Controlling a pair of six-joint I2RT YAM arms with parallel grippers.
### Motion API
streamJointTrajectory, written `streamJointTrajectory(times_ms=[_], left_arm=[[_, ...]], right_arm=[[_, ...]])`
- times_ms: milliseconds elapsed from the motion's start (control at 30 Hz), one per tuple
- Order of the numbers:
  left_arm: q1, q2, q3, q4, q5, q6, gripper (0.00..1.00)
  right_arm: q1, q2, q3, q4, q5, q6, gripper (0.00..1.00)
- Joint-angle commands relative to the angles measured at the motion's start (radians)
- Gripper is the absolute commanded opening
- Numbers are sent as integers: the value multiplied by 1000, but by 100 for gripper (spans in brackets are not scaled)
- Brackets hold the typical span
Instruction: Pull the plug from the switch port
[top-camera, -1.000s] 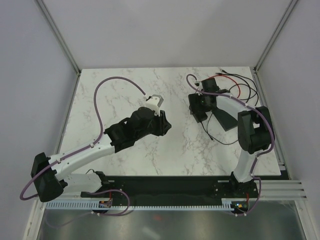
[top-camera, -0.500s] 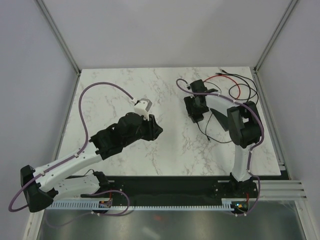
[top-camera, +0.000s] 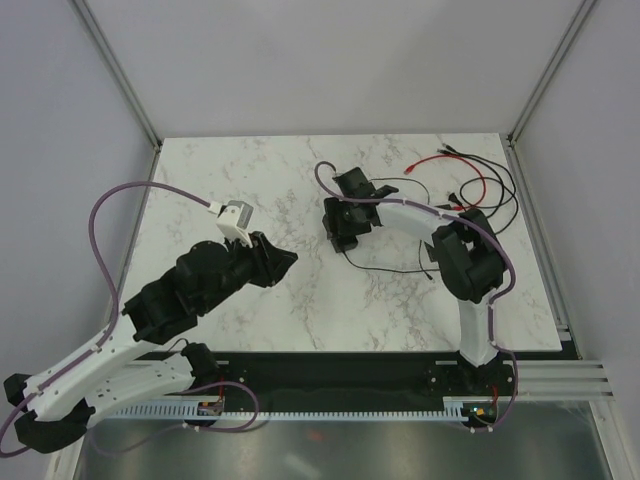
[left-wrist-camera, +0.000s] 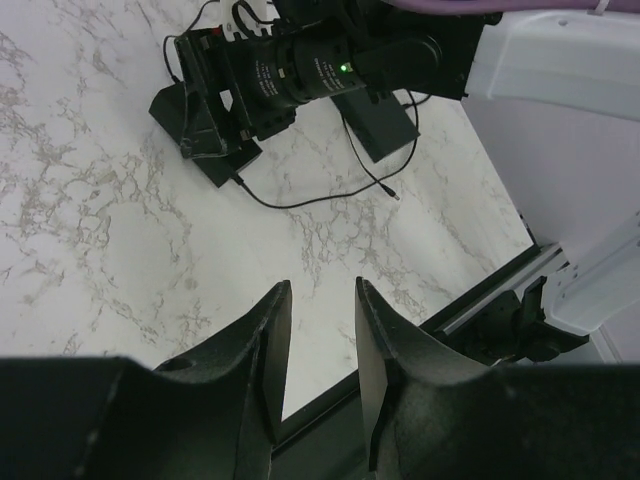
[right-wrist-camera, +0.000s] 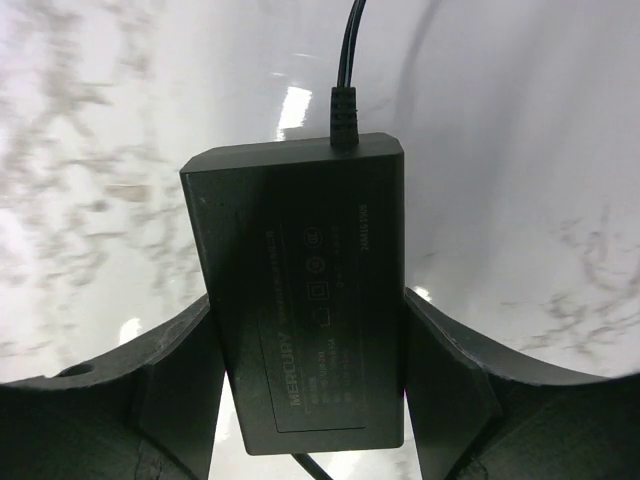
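Note:
I should release the small flat black box from my right gripper and leave it on the bare marble (top-camera: 266, 235) next to the open fingers of my left gripper.
My right gripper (right-wrist-camera: 307, 300) is shut on the small flat black box (right-wrist-camera: 300, 290), one finger on each long side, and holds it over the marble table (top-camera: 230, 190). A black cord leaves the box's far edge through a ribbed sleeve and runs up out of view. In the top view the right gripper (top-camera: 345, 228) is at the table's middle. My left gripper (left-wrist-camera: 322, 300) is open and empty, about a hand's width left of the box in the top view (top-camera: 285, 262). The left wrist view shows the box (left-wrist-camera: 222, 160) under the right gripper.
A thin black cable (top-camera: 392, 266) trails right from the box and ends loose on the table (left-wrist-camera: 395, 197). Red and black wires (top-camera: 470, 170) lie tangled at the back right. A second flat black piece (left-wrist-camera: 380, 125) lies under the right arm.
My right gripper has carried the box left, from the right side to the table's middle. My left arm has drawn back toward the near left.

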Motion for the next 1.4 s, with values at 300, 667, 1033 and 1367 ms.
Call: streamJointTrajectory(times_ms=[300, 667, 1033, 1367], left_arm=[[1, -43, 11, -45, -49, -60, 39], [1, -27, 8, -43, -47, -61, 39], [1, -30, 0, -43, -36, -61, 39], [1, -41, 11, -45, -62, -41, 39]], right_arm=[[32, -430, 28, 130, 72, 215, 0], [-139, -624, 39, 33, 145, 47, 0], [-241, -464, 530, 17, 61, -95, 0], [-244, -412, 628, 208, -172, 120, 0]])
